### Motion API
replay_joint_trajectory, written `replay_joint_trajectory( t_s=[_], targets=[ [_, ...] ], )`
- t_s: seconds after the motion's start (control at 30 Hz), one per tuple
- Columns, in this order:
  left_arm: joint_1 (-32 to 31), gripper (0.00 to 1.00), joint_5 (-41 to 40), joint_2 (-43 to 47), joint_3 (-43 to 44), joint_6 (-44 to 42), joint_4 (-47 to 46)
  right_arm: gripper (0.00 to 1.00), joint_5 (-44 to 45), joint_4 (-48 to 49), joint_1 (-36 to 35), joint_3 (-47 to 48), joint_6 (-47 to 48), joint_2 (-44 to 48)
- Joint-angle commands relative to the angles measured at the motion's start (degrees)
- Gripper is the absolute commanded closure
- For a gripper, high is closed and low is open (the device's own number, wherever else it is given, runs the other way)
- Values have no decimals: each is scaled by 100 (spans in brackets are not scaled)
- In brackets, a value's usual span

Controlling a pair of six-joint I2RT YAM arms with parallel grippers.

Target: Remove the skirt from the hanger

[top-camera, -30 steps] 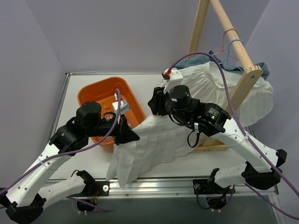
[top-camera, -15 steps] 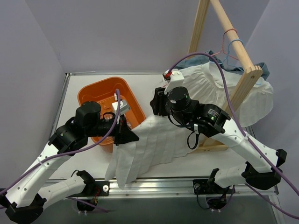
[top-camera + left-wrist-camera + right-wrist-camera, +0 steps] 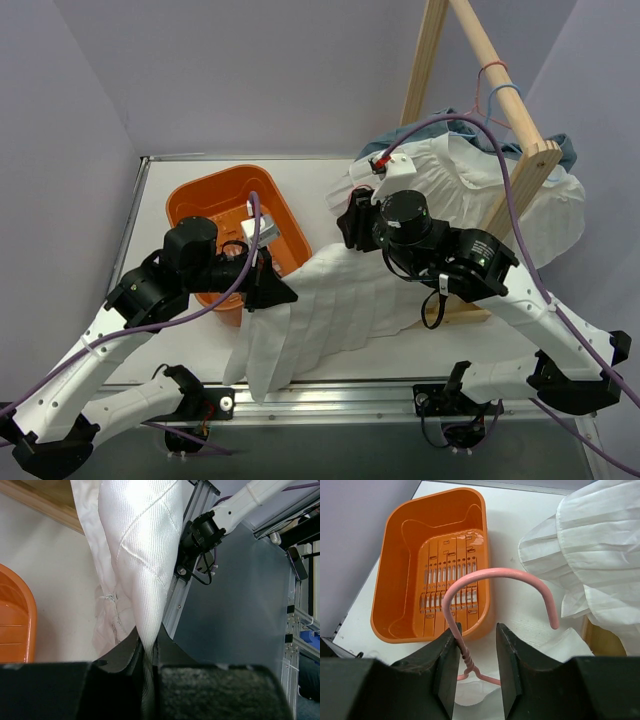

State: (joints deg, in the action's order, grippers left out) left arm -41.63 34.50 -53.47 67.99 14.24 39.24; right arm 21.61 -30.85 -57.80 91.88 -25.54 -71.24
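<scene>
I need to reopen my left gripper from the bunched fold inward of the skirt's loose end and take the skirt nearer that end (image 3: 252,335) before pulling it off the hanger.
The white pleated skirt (image 3: 330,300) lies stretched across the table between the two arms. My left gripper (image 3: 285,295) is shut on a fold of it near its lower left part; the left wrist view shows the skirt (image 3: 140,555) pinched between the jaws (image 3: 147,650). My right gripper (image 3: 345,220) is over the skirt's upper end. In the right wrist view the pink wire hanger (image 3: 495,570) stands between the jaws of that gripper (image 3: 477,630). Its twisted neck touches the left finger (image 3: 447,655), with a gap to the right finger. White skirt cloth (image 3: 475,692) shows below the neck.
An orange basket (image 3: 190,200) sits at the left, also seen in the right wrist view (image 3: 390,580). A wooden rack (image 3: 490,60) stands at the right with another white garment (image 3: 540,215), a blue one (image 3: 570,150) and more hangers on it.
My right arm has moved to the right and slightly to the front, carrying its gripper with it. The left arm and its grip on the skirt have not changed.
</scene>
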Motion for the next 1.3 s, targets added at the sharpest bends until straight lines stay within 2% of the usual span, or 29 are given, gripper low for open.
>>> replay_joint_trajectory(
  t_s=[0.0, 0.07, 0.27, 0.47, 0.5, 0.57, 0.67, 0.73, 0.77, 0.8, 0.93, 1.07, 1.1, 1.27],
  targets=[
    [14, 98, 39, 47, 338, -88, -321, 71, 230, -26, -30, 32, 23, 119],
    [14, 98, 48, 47, 364, -88, -321, 75, 221, 0, -30, 23, 40, 84],
    [14, 98, 83, 82, 417, -70, -303, 73, 116, 114, -21, -3, 40, -109],
    [14, 98, 83, 91, 470, -123, -207, 76, 72, 149, -30, -12, 49, -144],
    [14, 98, 74, 91, 487, -141, -181, 79, 54, 158, -30, -12, 49, -136],
    [14, 98, 74, 83, 514, -141, -180, 97, 19, 158, -30, -12, 75, -127],
    [14, 98, 66, 118, 549, -106, -233, 100, 28, 150, -29, -12, 93, -118],
    [5, 85, -48, 205, 567, -71, -242, 100, 168, 141, -30, -20, 58, -48],
    [14, 74, -84, 240, 558, -62, -224, 100, 212, 149, -30, -38, 49, -13],
    [14, 55, -145, 293, 558, -79, -181, 100, 256, 132, -30, -47, 23, 66],
    [14, 36, -584, 740, 480, -193, 109, 100, 458, -17, -30, -47, -12, 251],
    [14, 29, -839, 1067, 190, -194, 294, 100, 529, 43, -30, -214, -126, 532],
    [14, 23, -840, 1102, 137, -185, 320, 100, 538, 53, -30, -266, -153, 619],
    [14, 24, -796, 1137, -136, -185, 540, 100, 529, -8, -29, -161, -197, 699]
  ],
)
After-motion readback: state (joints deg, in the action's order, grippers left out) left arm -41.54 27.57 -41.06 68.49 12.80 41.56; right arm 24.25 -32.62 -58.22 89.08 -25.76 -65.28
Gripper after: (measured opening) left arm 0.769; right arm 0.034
